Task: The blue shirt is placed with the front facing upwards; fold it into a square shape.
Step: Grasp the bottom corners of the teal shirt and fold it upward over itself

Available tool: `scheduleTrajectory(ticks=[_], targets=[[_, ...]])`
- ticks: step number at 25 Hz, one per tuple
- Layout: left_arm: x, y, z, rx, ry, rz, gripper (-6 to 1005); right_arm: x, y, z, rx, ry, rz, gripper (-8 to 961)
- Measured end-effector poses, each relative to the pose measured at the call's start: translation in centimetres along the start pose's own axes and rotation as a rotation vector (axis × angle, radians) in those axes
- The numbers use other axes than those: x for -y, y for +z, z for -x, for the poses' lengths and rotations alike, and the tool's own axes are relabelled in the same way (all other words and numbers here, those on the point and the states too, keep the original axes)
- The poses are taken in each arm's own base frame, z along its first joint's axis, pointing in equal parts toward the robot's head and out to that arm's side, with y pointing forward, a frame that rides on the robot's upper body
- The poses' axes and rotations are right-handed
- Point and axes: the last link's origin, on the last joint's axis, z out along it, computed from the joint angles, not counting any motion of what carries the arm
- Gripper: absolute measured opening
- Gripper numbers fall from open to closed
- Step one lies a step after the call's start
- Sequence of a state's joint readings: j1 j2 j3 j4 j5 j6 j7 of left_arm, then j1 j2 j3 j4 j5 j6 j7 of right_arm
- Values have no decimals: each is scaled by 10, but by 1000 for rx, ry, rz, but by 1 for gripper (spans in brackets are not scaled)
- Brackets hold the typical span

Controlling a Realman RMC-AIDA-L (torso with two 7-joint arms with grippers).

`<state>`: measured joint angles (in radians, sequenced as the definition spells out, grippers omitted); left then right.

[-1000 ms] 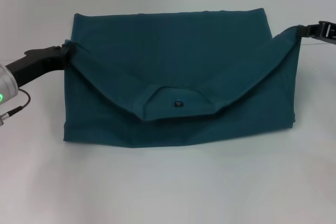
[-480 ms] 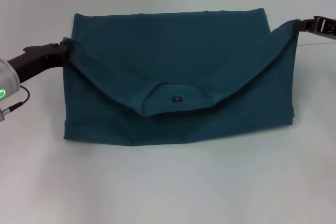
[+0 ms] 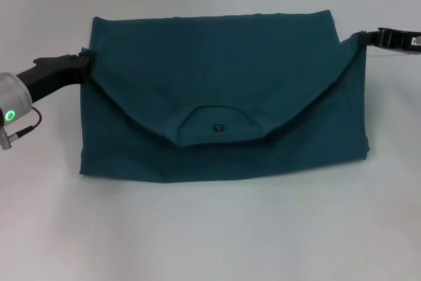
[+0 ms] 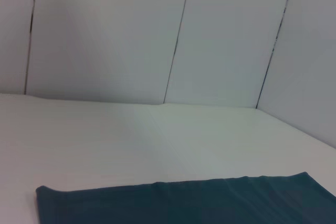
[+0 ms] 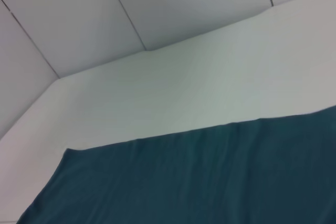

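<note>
My right gripper should release the upper layer's corner on the blue shirt's side edge (image 3: 349,62), toward the far corner of the shirt.
The blue shirt (image 3: 223,64) lies spread wide on the white table, plain side up and folded over itself. A V-shaped upper layer dips to the collar, where the small dark neck label (image 3: 218,127) shows. My left gripper (image 3: 83,64) is shut on that layer's left corner, at the shirt's left edge. At the far right corner my right gripper (image 3: 370,36) is shut on the right corner, held slightly off the table. In the wrist views only a strip of the shirt (image 4: 184,203) (image 5: 199,182) shows, without any fingers.
The white table (image 3: 210,228) reaches well past the shirt on every side. Grey wall panels (image 4: 157,35) stand behind the table's far edge. A cable loops under my left wrist (image 3: 20,129).
My right gripper has carried its corner a little to the left, while my left gripper has hardly moved. The V-shaped layer is drawn flatter and the collar has slid back a little.
</note>
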<state>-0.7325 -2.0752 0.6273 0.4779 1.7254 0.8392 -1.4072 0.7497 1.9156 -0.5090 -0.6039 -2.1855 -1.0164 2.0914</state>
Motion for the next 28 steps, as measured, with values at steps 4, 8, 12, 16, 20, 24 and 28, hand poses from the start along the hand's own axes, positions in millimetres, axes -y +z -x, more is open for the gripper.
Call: scheduleTrajectory(ticks=[4,8,12,16,20,24,28], targets=[[-1,3,-4,-2,14,-3,0,3,-1,3,15,3,-19,2],[-2,6,-8,-11,26,-6,0,4,-2,7,28,-1,-22,2],[-1,8,-12,-18,31,-12,0,4,-3,14,41,-7,-25,2],[0,10,-17,-22,39,-25,0,4,-2,20,59,-15,-43,3],[3,13,-19,-19,55,-53,0,3,-1,25,70,-25,-51,3],[3,15,-21,-18,70,-65,0,2,2,28,77,-38,-65,3],[1,18,-20,-10,96,-76,1,-1,8,25,62,-57,-76,3]])
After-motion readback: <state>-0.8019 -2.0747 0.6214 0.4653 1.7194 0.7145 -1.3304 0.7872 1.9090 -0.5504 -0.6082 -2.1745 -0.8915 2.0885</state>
